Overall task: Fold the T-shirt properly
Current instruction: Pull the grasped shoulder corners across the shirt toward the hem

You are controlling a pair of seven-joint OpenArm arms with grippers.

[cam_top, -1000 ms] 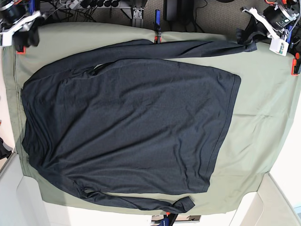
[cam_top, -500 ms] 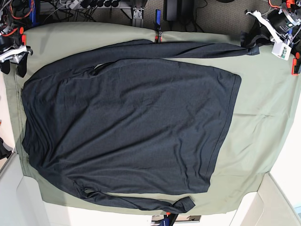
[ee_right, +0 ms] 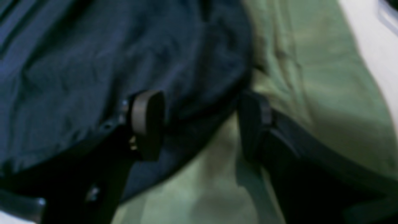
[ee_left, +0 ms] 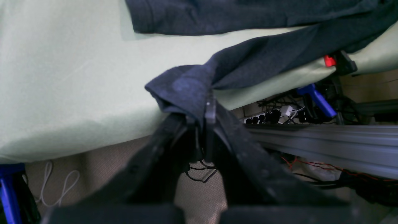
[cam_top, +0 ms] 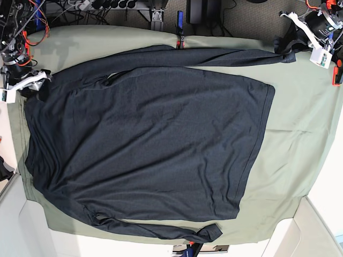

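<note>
Next, I release the near sleeve's cuff from my left gripper on the dark T-shirt's bottom hem (cam_top: 258, 113), by its near corner.
The dark T-shirt (cam_top: 144, 144) lies spread flat on the olive-green cloth (cam_top: 295, 139), one sleeve along the far edge and one along the near edge. My left gripper (cam_top: 286, 47) is shut on the near sleeve's cuff at the top right. In the left wrist view the gripper (ee_left: 205, 115) pinches the bunched cuff (ee_left: 183, 90) at the table's edge. My right gripper (cam_top: 31, 85) is open at the shirt's shoulder edge on the left. In the right wrist view its fingers (ee_right: 146, 124) straddle the shirt's edge (ee_right: 93, 62) over the green cloth (ee_right: 311, 77).
Red clamps (cam_top: 336, 72) and a blue clamp (cam_top: 179, 24) hold the cloth at the table's edges. Cables and a power strip (ee_left: 273, 115) lie beyond the near edge. White surfaces (cam_top: 300, 230) border the far corners.
My right arm has come down from the top left corner to the shirt's shoulder edge. My left gripper has held the far sleeve's cuff almost still.
</note>
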